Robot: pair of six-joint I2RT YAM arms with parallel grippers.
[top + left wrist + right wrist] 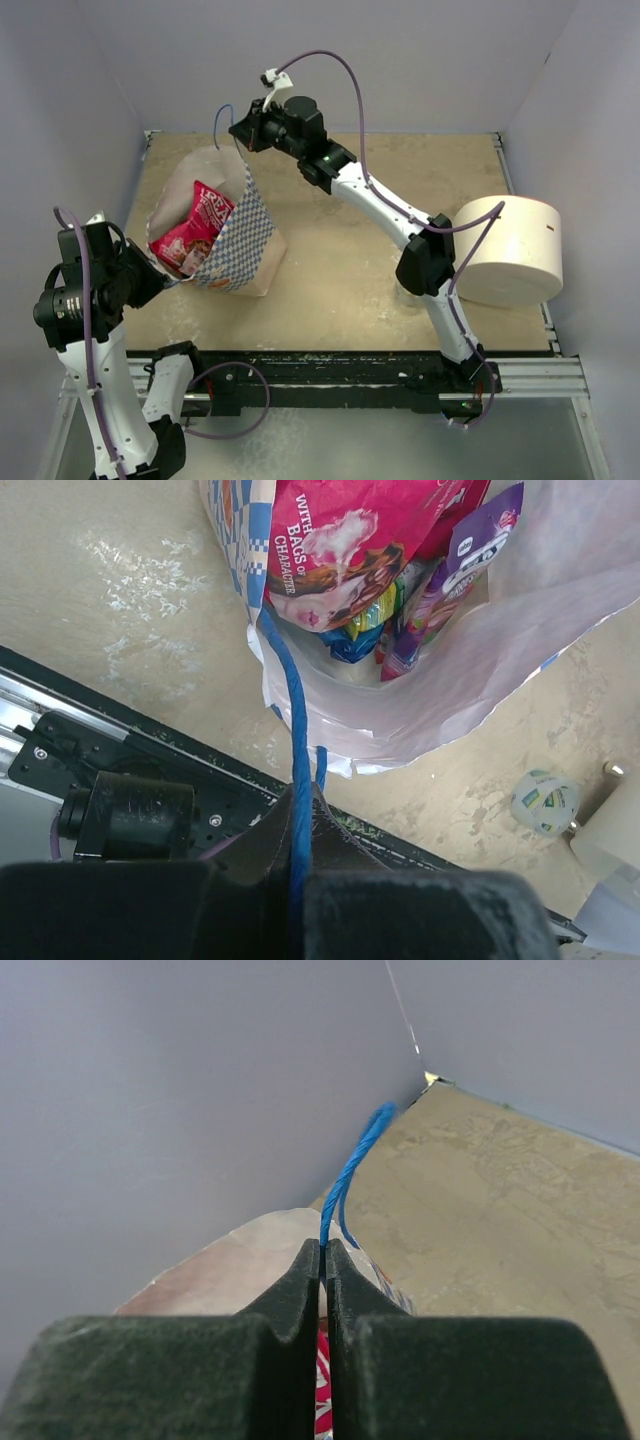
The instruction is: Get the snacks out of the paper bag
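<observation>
The near blue handle is pinched by my left gripper close to the paper bag's rim, so that gripper should open and grab the handle's outer loop [298,845], clear of the bag.
The blue-and-white checkered paper bag [243,240] stands open at the table's left, held by both handles. My left gripper [150,275] is shut on the near blue cord handle [292,730]. My right gripper [238,130] is shut on the far blue cord handle [352,1165]. The red-pink chip bag [195,230] lies inside the bag, seen through its mouth. In the left wrist view the chip bag [340,540] lies on top of a purple packet [450,580] and green and blue packets [365,630] against the bag's white inside [470,690].
A big white cylinder roll [510,250] stands at the table's right edge. A small clear tape roll [545,802] lies on the table beside the big white cylinder roll. The black rail [340,375] runs along the near edge. Grey walls close in the back and sides.
</observation>
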